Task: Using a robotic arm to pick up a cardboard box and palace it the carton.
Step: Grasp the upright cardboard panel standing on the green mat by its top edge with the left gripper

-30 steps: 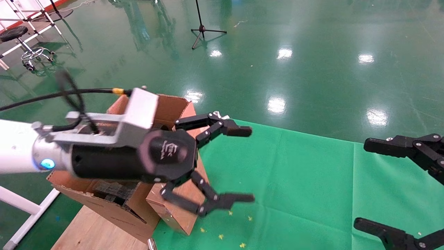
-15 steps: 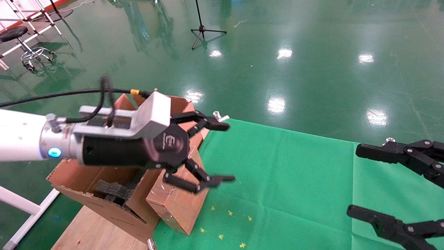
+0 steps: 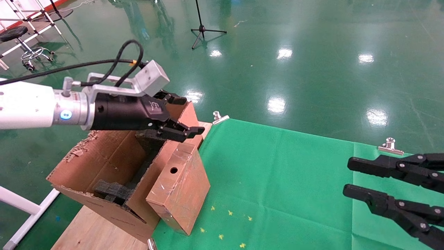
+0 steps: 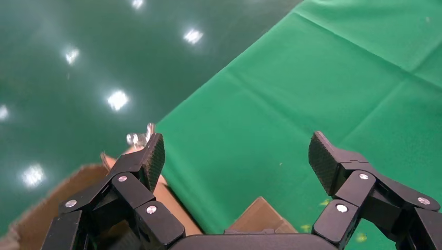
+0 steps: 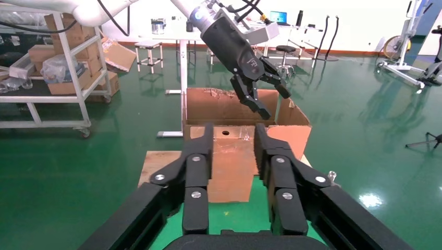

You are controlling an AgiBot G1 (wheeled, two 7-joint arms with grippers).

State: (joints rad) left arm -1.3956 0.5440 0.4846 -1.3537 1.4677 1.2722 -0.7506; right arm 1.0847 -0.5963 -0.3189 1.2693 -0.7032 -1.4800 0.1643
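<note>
My left gripper needs to next move to the taped cardboard box's top by the round hole [image 3: 173, 171] and close there across its narrow width.
The slim taped cardboard box [image 3: 178, 187] stands tilted on the green cloth, leaning against the outer wall of the carton [image 3: 100, 163]. It has a round hole near its top. The carton has upright flaps, torn edges and black foam blocks [image 3: 112, 191] inside. My left gripper [image 3: 189, 116] on the white robotic arm is open and empty, above the carton's near flap and the box's top edge. In the left wrist view [image 4: 237, 156] a brown corner [image 4: 260, 216] shows below the jaws. My right gripper [image 3: 348, 177] is at the right edge, empty, fingers a narrow gap apart.
The green cloth [image 3: 295, 180] covers the table, held by metal clips [image 3: 220, 117] [image 3: 390, 146]. The carton stands on a wooden board [image 3: 90, 229]. A tripod [image 3: 203, 29] and a stool [image 3: 20, 38] stand far off on the glossy green floor.
My left gripper has pulled back to the left and toward the carton's far end, from above the cloth to above the carton's flap. My right gripper's fingers have drawn much closer together.
</note>
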